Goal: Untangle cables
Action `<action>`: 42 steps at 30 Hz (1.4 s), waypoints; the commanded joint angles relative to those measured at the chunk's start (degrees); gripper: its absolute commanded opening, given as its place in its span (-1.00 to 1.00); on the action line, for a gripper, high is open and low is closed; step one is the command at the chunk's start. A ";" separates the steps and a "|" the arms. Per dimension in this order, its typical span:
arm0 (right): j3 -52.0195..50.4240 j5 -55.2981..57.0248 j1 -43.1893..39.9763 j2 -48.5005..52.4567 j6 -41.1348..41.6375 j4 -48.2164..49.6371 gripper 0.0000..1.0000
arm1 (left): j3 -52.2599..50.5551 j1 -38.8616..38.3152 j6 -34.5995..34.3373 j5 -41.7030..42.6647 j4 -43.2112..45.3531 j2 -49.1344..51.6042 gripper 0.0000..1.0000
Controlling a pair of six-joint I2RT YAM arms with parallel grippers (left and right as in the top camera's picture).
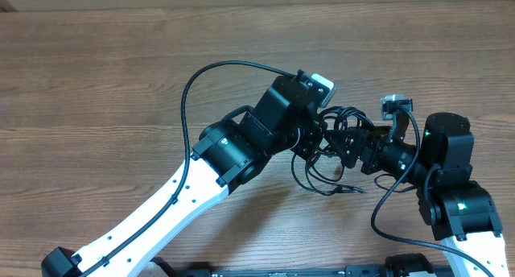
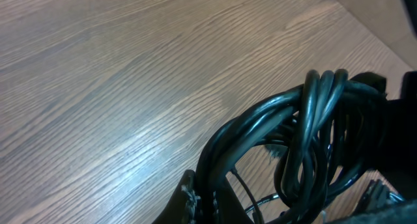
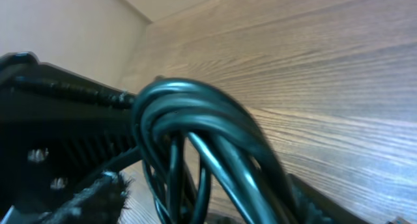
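Loops wrap the cords my left gripper pinches; it should open, back off, turn and take the wrapping loops [image 2: 318, 105].
The cables [image 1: 332, 148] are a bundle of thin black cords held up between my two grippers at the table's middle right. Loose loops hang down to the table, and a small plug end [image 1: 351, 188] lies on the wood. My left gripper [image 1: 319, 140] is shut on strands of the bundle; in the left wrist view its fingers [image 2: 208, 201] pinch cords that rise into glossy loops [image 2: 313, 120]. My right gripper [image 1: 355, 148] faces it from the right. In the right wrist view its fingers [image 3: 208, 208] sit either side of the thick looped bundle [image 3: 195, 113]. No teal tip shows.
The wooden table [image 1: 121, 84] spreads to the left and back. The left arm's thick black wire [image 1: 211, 72] arcs above its wrist. The two wrists are almost touching. The table's front edge runs just below the arm bases.
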 commanded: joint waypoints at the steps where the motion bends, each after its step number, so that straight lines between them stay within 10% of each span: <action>1: 1.33 -1.86 -0.09 -0.52 -1.01 0.33 0.22 | 0.83 0.04 0.81 2.36 1.16 -0.61 -0.92; 6: 1.33 -1.84 -0.09 -0.52 -0.98 0.31 -0.60 | 0.83 0.07 0.79 2.23 1.44 -0.61 -0.91; 11: 1.33 -1.84 -0.09 -0.52 -0.98 0.31 -0.87 | 0.83 0.07 0.81 1.62 1.51 -0.61 -0.91; 16: 1.33 -1.79 -0.09 -0.52 -0.98 0.31 -0.93 | 0.83 0.07 0.83 1.42 1.55 -0.61 -0.86; 23: 1.33 0.02 -0.11 -0.52 -0.96 -0.04 -0.93 | 0.83 0.07 0.31 1.40 1.53 -0.61 0.77; 42: 1.33 8.24 -0.11 -0.52 -0.96 -3.34 -0.93 | 0.83 0.07 -6.14 -10.69 -5.66 -0.66 0.75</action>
